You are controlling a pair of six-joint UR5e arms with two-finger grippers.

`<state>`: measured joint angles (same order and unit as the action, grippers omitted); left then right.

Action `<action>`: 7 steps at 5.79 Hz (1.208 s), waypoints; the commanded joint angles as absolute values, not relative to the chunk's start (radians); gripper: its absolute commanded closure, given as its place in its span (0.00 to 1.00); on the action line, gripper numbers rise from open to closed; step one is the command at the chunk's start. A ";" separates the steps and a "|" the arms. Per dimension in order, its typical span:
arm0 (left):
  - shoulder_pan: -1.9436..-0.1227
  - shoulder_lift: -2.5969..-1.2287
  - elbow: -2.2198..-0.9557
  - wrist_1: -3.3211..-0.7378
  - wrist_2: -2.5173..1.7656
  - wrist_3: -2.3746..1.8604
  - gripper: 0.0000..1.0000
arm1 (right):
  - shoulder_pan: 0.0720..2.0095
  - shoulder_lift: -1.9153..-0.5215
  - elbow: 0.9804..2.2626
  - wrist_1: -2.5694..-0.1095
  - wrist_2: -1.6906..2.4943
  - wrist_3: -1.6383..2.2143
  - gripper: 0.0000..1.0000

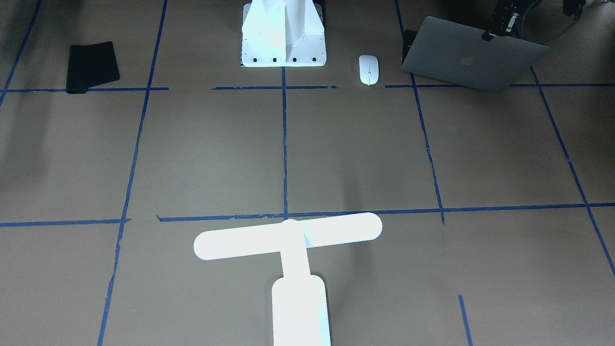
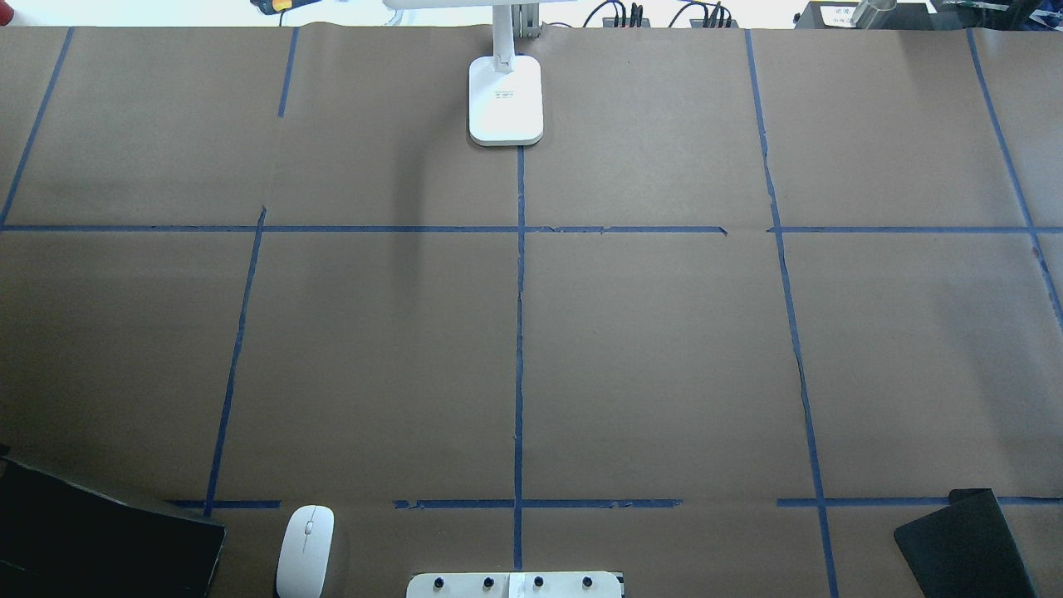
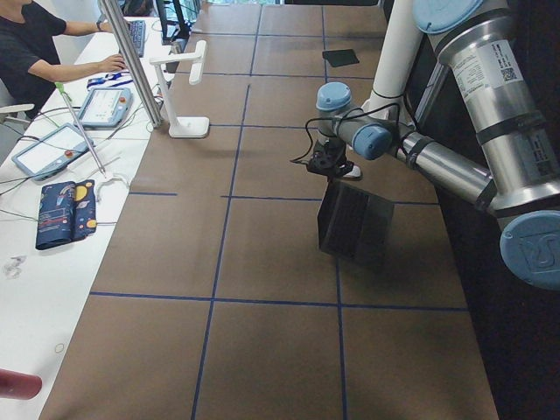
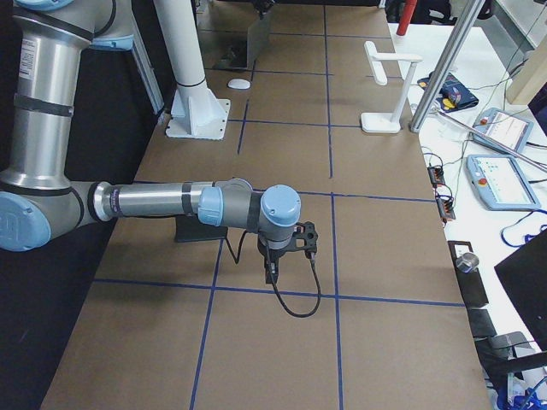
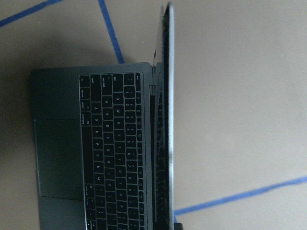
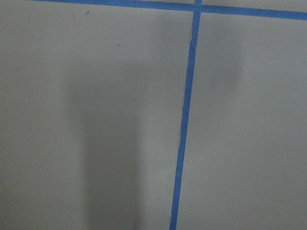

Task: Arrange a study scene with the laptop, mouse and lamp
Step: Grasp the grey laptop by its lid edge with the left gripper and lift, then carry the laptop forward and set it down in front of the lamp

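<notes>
My left gripper is going to put the grey laptop down on the brown paper (image 1: 344, 179) between the white lamp and the white pedestal.
The grey laptop (image 1: 468, 57) stands open near the robot's base, on its left side. Its black keys and trackpad (image 5: 96, 153) fill the left wrist view, with the lid edge-on. My left gripper (image 1: 489, 33) sits on the top edge of the lid, shut on it, as the exterior left view also shows (image 3: 331, 166). The white mouse (image 1: 368, 69) lies beside the laptop. At the far edge stands the white lamp (image 1: 288, 238), upright on its base (image 2: 505, 100). My right gripper (image 4: 295, 243) hovers over bare paper; it is open.
A black mat (image 1: 91, 66) lies at the robot's right near corner. The white bolt-holed pedestal (image 1: 283, 36) stands at the table's near middle. Blue tape lines (image 2: 519, 332) grid the brown paper. A person sits at a side desk (image 3: 35, 52) beyond the lamp.
</notes>
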<state>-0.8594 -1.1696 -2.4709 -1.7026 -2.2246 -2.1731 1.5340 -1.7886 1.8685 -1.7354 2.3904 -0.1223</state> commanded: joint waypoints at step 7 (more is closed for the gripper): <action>-0.943 -2.084 -1.997 -1.422 -2.044 -2.332 1.00 | 1.534 -1.789 1.855 -1.740 2.396 -0.118 0.00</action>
<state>-1.0036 -2.0246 -2.0356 -1.4167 -2.1121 -2.2302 1.5340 -1.7886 1.8580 -1.7391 2.3957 -0.1192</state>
